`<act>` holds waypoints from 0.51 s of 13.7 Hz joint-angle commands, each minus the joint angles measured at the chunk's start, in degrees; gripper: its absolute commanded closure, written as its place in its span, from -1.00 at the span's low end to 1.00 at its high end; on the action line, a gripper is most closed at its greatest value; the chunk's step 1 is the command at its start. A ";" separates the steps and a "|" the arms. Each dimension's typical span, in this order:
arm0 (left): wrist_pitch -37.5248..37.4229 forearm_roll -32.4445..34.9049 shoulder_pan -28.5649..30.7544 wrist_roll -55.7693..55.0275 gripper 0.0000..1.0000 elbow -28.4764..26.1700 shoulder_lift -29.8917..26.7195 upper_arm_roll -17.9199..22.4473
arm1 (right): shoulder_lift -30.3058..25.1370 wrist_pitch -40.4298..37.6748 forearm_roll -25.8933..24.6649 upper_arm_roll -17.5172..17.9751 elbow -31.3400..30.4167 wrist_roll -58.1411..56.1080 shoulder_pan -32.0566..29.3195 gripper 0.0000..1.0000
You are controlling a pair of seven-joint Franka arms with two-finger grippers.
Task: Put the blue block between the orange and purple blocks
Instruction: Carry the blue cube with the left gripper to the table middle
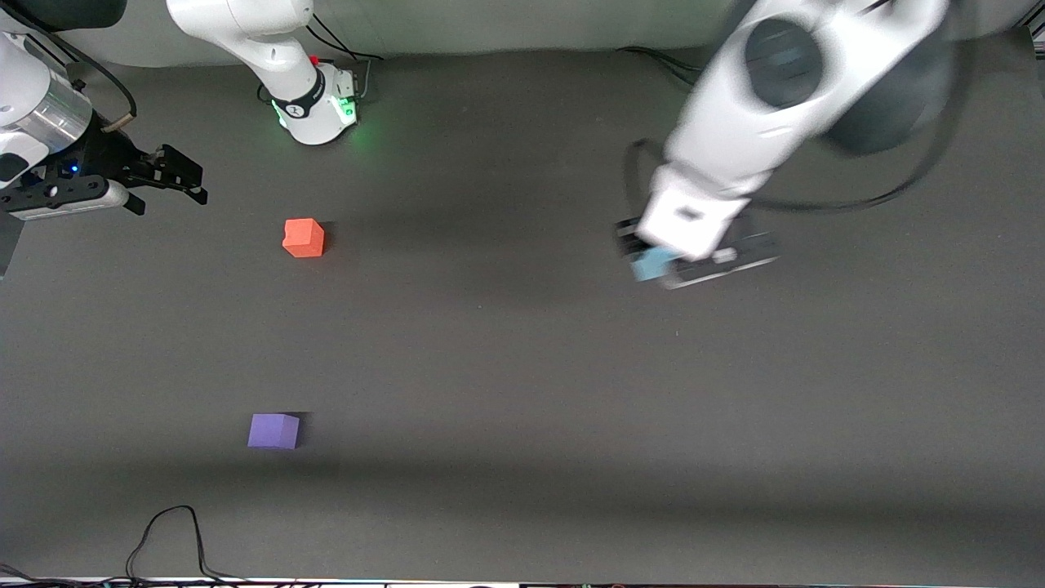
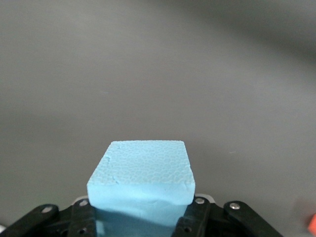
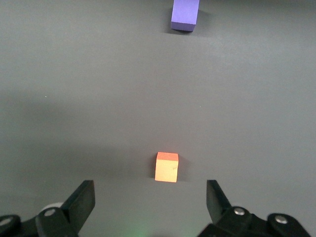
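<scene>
Next, my left gripper releases the blue block on bare table halfway [image 1: 491, 304] toward the orange block, closer to the front camera.
The blue block [image 1: 650, 265] is a light sky-blue foam cube, and my left gripper [image 1: 663, 261] is shut on it above the dark table toward the left arm's end. In the left wrist view the blue block [image 2: 142, 177] sits squeezed between the jaws of the left gripper [image 2: 141, 219]. The orange block [image 1: 303, 238] rests on the table toward the right arm's end. The purple block [image 1: 273, 431] lies nearer the front camera than the orange one, with bare table between them. My right gripper [image 1: 181, 175] waits open and holds nothing. The right wrist view shows the right gripper [image 3: 150, 197], the orange block [image 3: 167, 167] and the purple block [image 3: 185, 15].
The right arm's base [image 1: 314, 106], with a green light, stands at the table's back edge near the orange block. A black cable [image 1: 171, 535] loops on the table near the front edge, closer to the camera than the purple block. The dark mat [image 1: 506, 367] covers the table.
</scene>
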 commanded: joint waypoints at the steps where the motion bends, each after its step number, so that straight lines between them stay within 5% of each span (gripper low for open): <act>1: 3.45 2.58 -6.79 -9.80 0.00 14.01 14.58 0.89 | 0.00 0.29 0.80 -0.21 -0.05 -1.01 0.61 -1.00; 7: 14.63 7.14 -15.67 -18.96 -0.05 12.96 25.75 0.98 | -0.08 -1.03 0.80 -0.30 -0.14 -1.02 0.61 -1.00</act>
